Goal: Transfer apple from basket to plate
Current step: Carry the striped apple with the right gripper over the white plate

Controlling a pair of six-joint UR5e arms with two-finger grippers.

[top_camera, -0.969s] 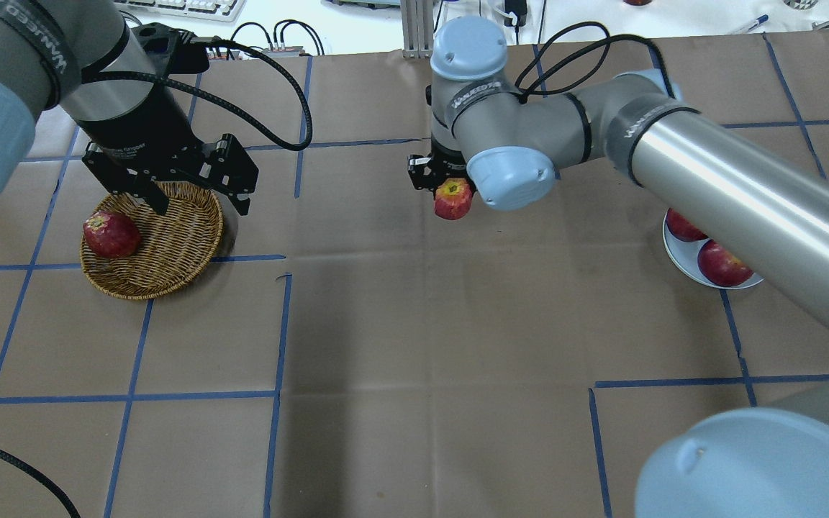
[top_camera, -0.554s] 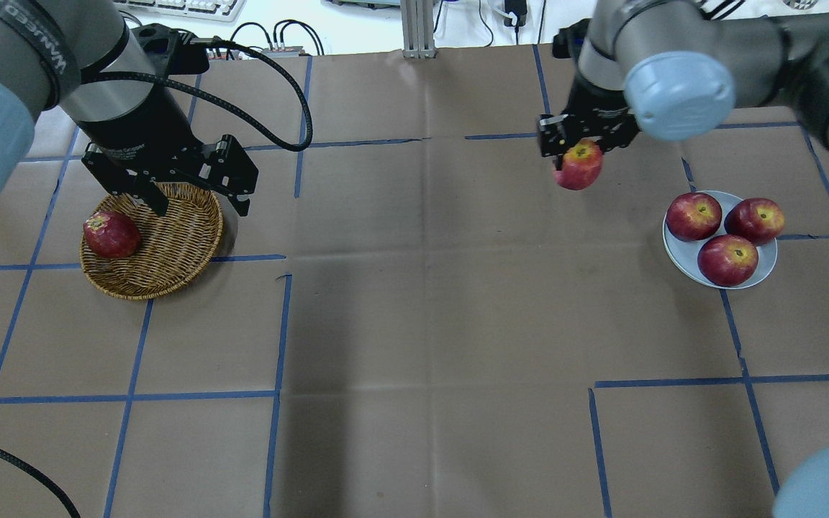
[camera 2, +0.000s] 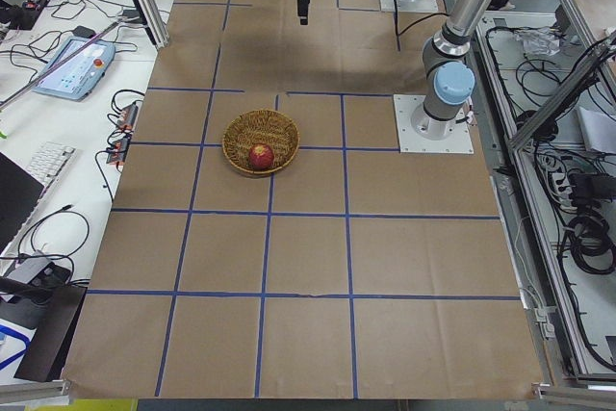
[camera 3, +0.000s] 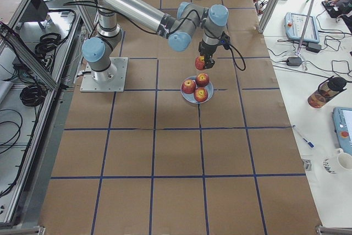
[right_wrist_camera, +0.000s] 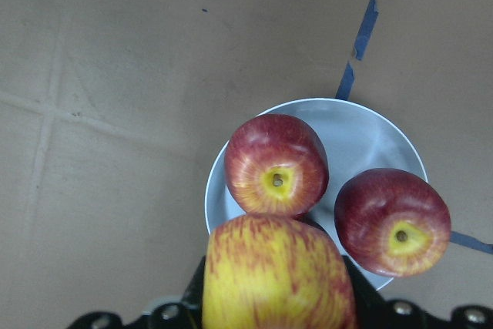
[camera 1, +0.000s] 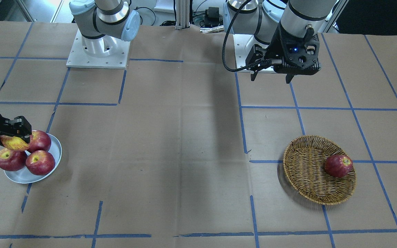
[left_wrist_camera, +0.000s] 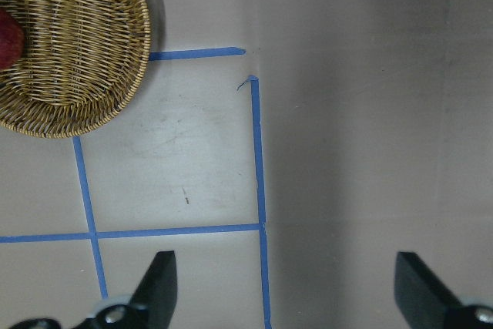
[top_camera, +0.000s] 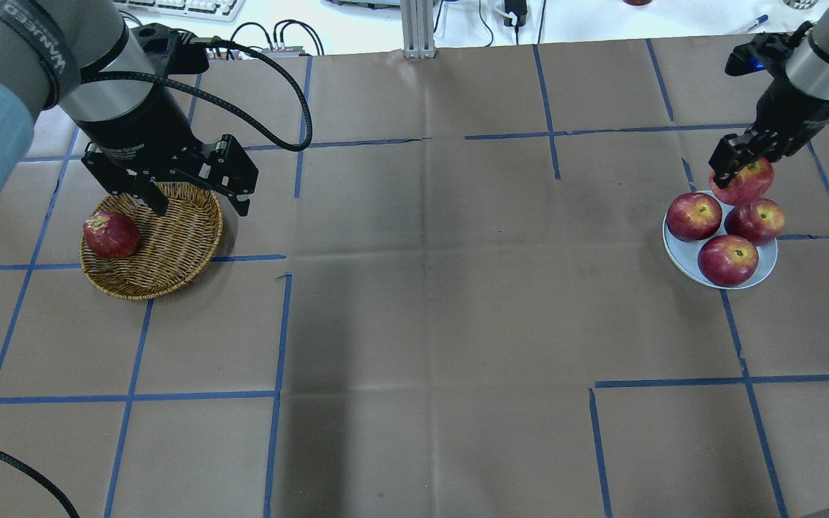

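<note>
I will let go of the yellow-streaked apple with my right gripper, against the dark red apples on the plate [camera 1: 16,148] [right_wrist_camera: 339,271].
My right gripper [top_camera: 740,171] is shut on the pale, yellow-streaked apple [top_camera: 747,185] and holds it over the far edge of the grey-white plate [top_camera: 676,253]. The right wrist view shows the apple [right_wrist_camera: 273,276] between the jaws, above the plate [right_wrist_camera: 370,140]. In the front-facing view the apple [camera 1: 12,143] hangs by the plate [camera 1: 56,151]. The wicker basket [top_camera: 173,244] stands at the left with one dark red apple [top_camera: 111,234] in it. My left gripper [top_camera: 202,206] is open and empty above the basket's far right rim.
Three dark red apples [top_camera: 727,260] lie on the plate and fill most of it. The table is covered in brown paper with blue tape lines [top_camera: 278,324]. The left wrist view shows the basket [left_wrist_camera: 77,59] at top left.
My right arm has swung from the table's middle to the right with the apple, and now holds it over the plate's far edge. The left arm has not moved.
</note>
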